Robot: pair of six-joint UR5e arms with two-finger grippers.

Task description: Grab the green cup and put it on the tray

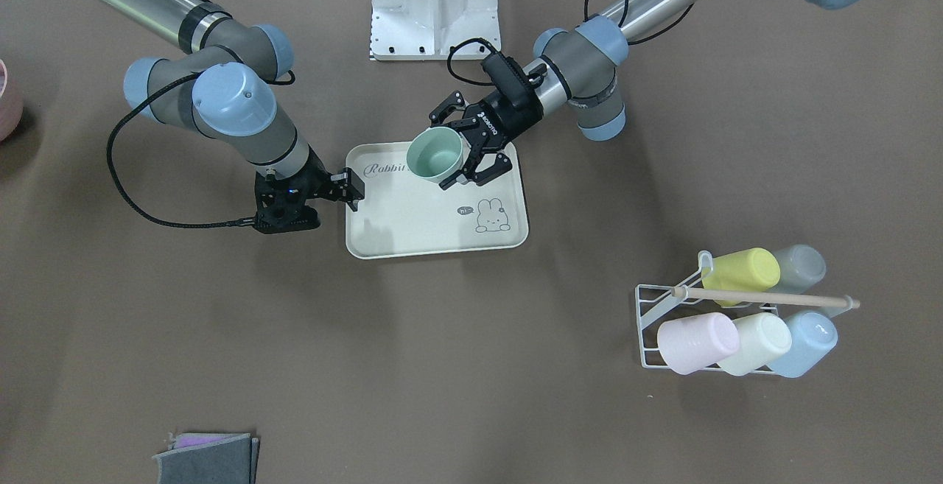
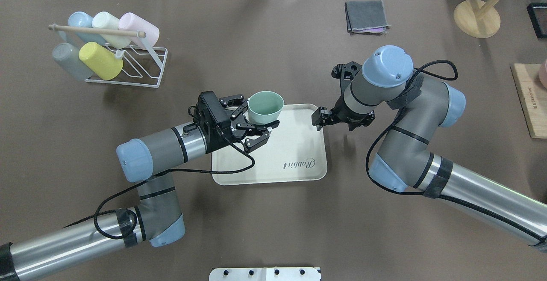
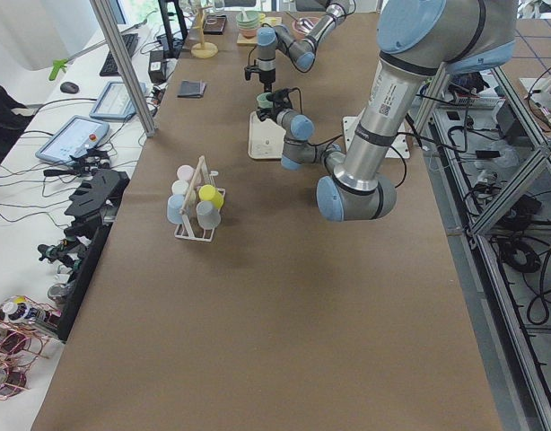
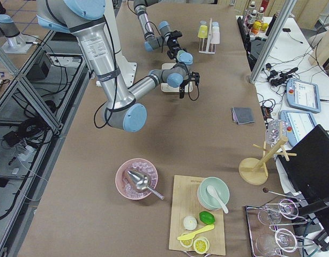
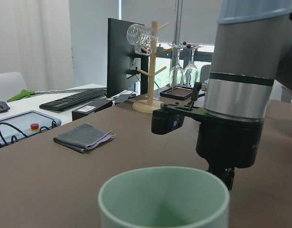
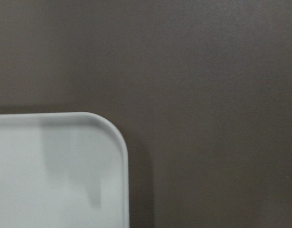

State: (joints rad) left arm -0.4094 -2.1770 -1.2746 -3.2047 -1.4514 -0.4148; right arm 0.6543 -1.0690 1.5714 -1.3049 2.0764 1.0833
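Next, my left gripper lets go of the green cup on the tray [image 1: 429,183], between the lettering and the rabbit drawing.
The green cup [image 1: 435,156] [image 2: 266,106] is a pale mint tumbler, upright with its mouth up, hanging over the tray [image 1: 412,226] [image 2: 295,144]. My left gripper [image 1: 444,152] [image 2: 260,116] reaches in from the side and is shut on the green cup, one finger on each side of the body. The cup's rim [image 5: 165,199] fills the bottom of the left wrist view. My right gripper [image 1: 352,191] [image 2: 318,118] points down at the tray's edge on the robot's right. Its fingers are wide open and empty. The right wrist view holds only a tray corner [image 6: 65,166] and bare table.
A white wire rack [image 2: 147,58] [image 1: 648,322] holding several pastel cups stands at the robot's far left. A folded grey cloth [image 2: 366,16] lies beyond the tray. A wooden stand [image 2: 476,18] and a cutting board [image 2: 530,101] occupy the far right.
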